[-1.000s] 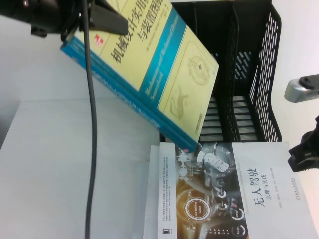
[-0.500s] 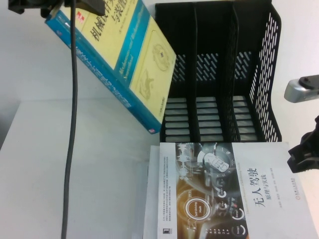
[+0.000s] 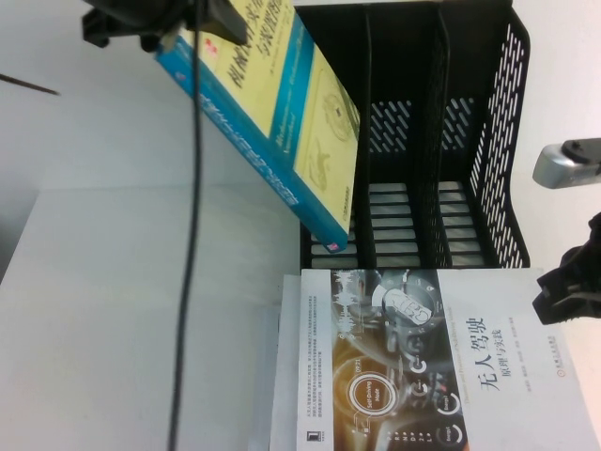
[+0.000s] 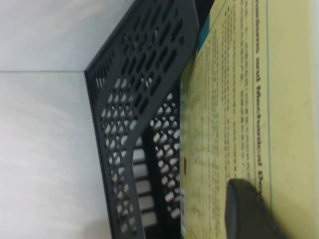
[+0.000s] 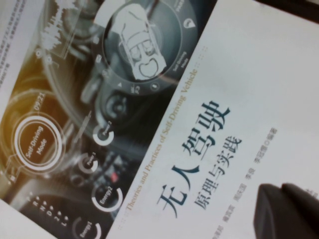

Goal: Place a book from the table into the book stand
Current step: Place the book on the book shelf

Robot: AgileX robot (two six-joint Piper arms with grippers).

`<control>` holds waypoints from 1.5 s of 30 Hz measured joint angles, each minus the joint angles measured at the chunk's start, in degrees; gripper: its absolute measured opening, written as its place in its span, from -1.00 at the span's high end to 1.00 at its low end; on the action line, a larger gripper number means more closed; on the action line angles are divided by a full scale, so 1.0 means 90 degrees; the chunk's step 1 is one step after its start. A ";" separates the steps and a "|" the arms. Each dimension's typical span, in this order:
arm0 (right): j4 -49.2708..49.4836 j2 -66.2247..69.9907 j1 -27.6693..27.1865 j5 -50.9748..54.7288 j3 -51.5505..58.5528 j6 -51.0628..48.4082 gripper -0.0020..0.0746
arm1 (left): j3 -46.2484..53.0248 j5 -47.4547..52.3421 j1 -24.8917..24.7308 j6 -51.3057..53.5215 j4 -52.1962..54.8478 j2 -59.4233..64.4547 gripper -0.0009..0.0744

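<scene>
Next, I let go of the pale-yellow book with my left gripper in the black book stand's end slot (image 3: 349, 193) nearest the black cable.
My left gripper (image 3: 183, 19) is shut on the top end of the pale-yellow book (image 3: 300, 113) with a teal-blue spine. It holds the book tilted in the air, the lower corner at the mouth of the left slot of the black book stand (image 3: 470, 141). In the left wrist view one finger (image 4: 244, 209) presses on the book's cover (image 4: 239, 99) beside the stand's perforated wall (image 4: 134, 109). My right gripper (image 3: 568, 287) hovers at the right edge of the white table (image 3: 141, 310), fingers together and empty.
A white-and-dark book (image 3: 423, 366) with a car dashboard picture lies flat on the table in front of the stand; it fills the right wrist view (image 5: 149, 114). A black cable (image 3: 188, 282) hangs down from the left arm over the table's left half.
My left gripper has swung the yellow book back to the right, so its lower corner now sits at the stand's left slot. The right arm has not moved.
</scene>
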 joint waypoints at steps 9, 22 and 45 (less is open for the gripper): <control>0.0185 0.0000 0.0000 -0.0109 0.0000 0.0000 0.95 | 0.0000 -0.0450 -0.0602 -0.0462 0.0780 0.0401 0.46; 0.0270 0.0000 0.0000 -0.0255 0.0000 0.0000 0.95 | 0.0000 -0.0577 -0.0667 -0.0657 0.0926 0.0522 0.46; 0.0479 0.0000 0.0000 -0.0260 0.0000 0.0000 0.95 | -0.0040 -0.1268 -0.1283 0.0099 0.1200 0.1159 0.46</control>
